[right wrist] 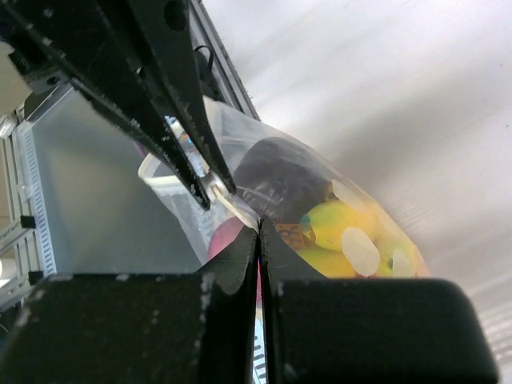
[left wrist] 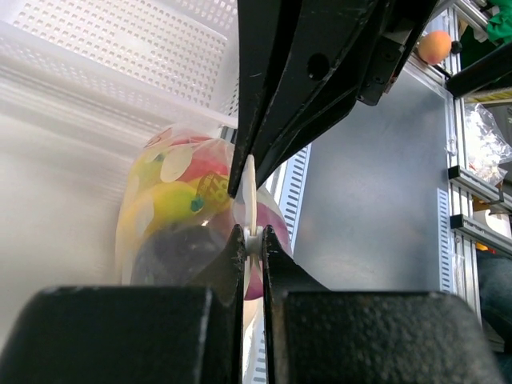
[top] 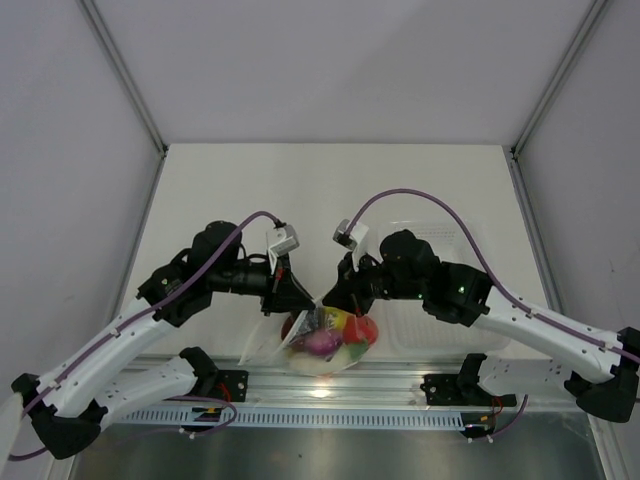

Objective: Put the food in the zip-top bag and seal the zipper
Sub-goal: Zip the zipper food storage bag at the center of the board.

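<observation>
The bag's top edge is pinched by my right gripper close beside my left gripper, so next my right gripper opens and takes the zipper's end [left wrist: 250,164] before sealing.
The zip-top bag [top: 300,352] hangs at the table's near edge, between the two arms. Inside it the food shows through the film: a yellow piece [top: 345,321], a red one [top: 363,331] and a purple one [top: 320,343]. My left gripper [top: 307,302] is shut on the zipper [left wrist: 250,188], the white strip pinched between its tips [left wrist: 254,240]. My right gripper [top: 326,302] is shut on the bag's top edge right beside it, tips [right wrist: 259,228] closed on the film. The two grippers almost touch above the bag [right wrist: 352,240].
A white perforated basket [top: 440,305] sits on the table just right of the bag, under the right arm. A slotted metal rail [top: 400,380] runs along the near edge below the bag. White walls enclose the table on three sides.
</observation>
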Controlling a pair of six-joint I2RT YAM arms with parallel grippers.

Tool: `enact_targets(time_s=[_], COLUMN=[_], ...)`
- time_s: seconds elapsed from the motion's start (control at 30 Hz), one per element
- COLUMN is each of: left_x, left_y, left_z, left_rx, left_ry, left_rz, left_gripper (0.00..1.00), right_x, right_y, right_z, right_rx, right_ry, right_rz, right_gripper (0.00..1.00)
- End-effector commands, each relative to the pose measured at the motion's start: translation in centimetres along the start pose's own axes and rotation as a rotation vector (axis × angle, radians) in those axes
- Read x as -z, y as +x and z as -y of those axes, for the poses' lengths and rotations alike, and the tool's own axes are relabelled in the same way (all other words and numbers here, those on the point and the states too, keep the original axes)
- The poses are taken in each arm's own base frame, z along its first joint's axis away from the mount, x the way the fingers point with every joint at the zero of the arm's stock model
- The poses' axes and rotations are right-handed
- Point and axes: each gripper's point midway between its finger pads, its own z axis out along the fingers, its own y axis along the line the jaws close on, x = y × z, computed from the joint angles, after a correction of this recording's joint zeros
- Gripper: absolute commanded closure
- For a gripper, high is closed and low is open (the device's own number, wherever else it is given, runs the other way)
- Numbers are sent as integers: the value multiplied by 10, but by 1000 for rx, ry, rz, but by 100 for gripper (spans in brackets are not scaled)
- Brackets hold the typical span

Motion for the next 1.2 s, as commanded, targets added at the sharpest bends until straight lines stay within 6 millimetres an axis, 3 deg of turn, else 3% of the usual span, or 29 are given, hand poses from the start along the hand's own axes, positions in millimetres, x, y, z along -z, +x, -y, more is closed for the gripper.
enact_targets(time_s=[0.0,0.03,0.07,0.13,0.17,0.23,0.3,0.83,1.03,1.1,1.17], left_x=[6,7,8,7,8,8,9,8,4,4,4], left_y=[7,4,0,0,-4,-6,-7,-6,-5,-5,-6], left_z=[7,8,10,10,12,14,18,25,24,24,24], left_rx=[-7,-17,-27,-36,-41,-43,-45,-44,-32,-30,-33], left_ry=[12,9,11,16,23,34,55,101,110,113,115], left_rz=[-12,-3,5,-7,-4,-10,-9,-14,-23,-25,-23], left_gripper=[100,99,99,100,99,100,100,99,99,100,99], right_x=[16,19,25,30,33,38,35,-4,-9,-10,-11], right_y=[-22,-21,-22,-25,-22,-26,-17,-15,-19,-18,-19], right_z=[-19,-22,-27,-27,-27,-30,-28,-10,-17,-17,-18], right_rx=[113,138,164,233,257,333,371,508,512,513,511], right_ry=[-80,-102,-124,-123,-127,-144,-165,-160,-195,-197,-200], right_rz=[95,89,90,96,75,68,-4,-158,-158,-170,-173], right_gripper=[100,100,94,75,59,53,49,48,57,69,72])
